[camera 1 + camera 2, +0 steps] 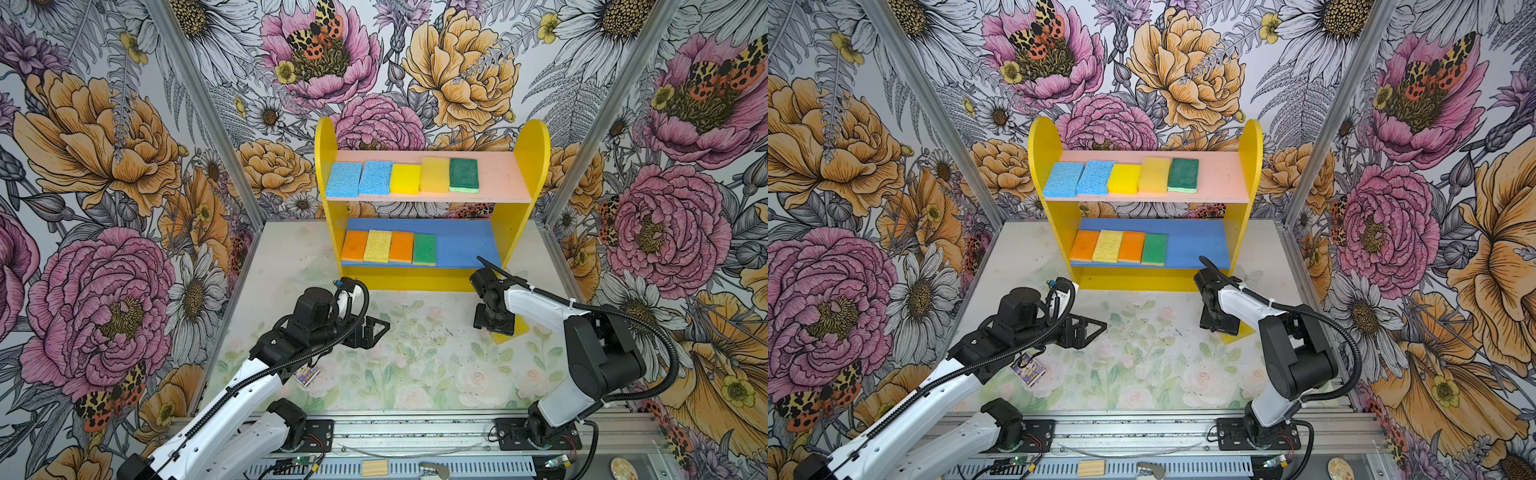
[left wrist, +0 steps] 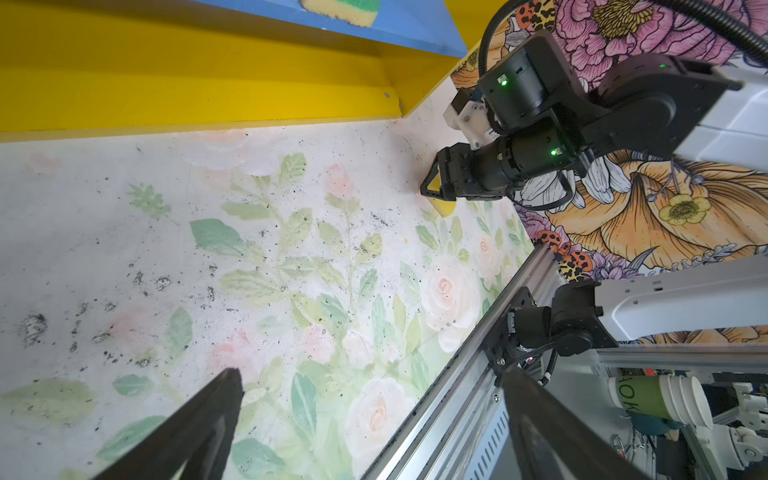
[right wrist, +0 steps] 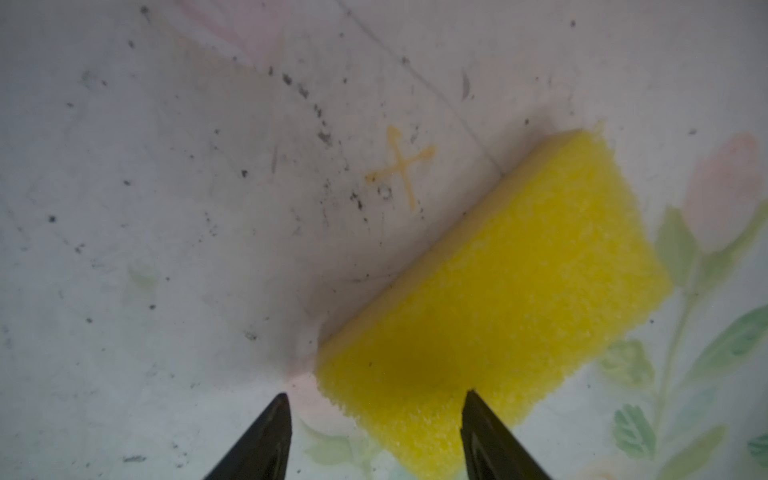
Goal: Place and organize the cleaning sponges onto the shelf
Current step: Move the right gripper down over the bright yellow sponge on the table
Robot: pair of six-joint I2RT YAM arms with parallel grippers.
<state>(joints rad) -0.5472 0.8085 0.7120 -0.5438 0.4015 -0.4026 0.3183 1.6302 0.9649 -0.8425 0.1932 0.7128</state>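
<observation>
The yellow sponge (image 2: 434, 203) is lying under my right gripper, and next my right gripper should grab it and bring it toward the middle of the table, where my left gripper can take it.
The shelf (image 1: 536, 166) (image 1: 1250, 158) stands at the back, with several sponges in a row on its pink board (image 1: 498, 174) and several on its blue board (image 1: 465, 245). A yellow sponge (image 3: 498, 299) (image 1: 519, 328) lies flat on the table in front of the shelf's right side panel. My right gripper (image 3: 377, 395) (image 1: 496, 330) points down over it with its jaws apart. One corner of the sponge sits between them, and one fingertip (image 3: 471, 399) is over the foam. My left gripper (image 2: 371, 372) (image 1: 376, 328) hovers wide open over the mat, holding nothing.
A purple card packet (image 1: 306, 376) lies under the left arm. A pale wooden block (image 1: 374, 467) rests on the metal rail (image 1: 415, 432) at the front edge. Flowered walls close in the left, back and right. Paper cups (image 2: 660, 399) stand beyond the rail.
</observation>
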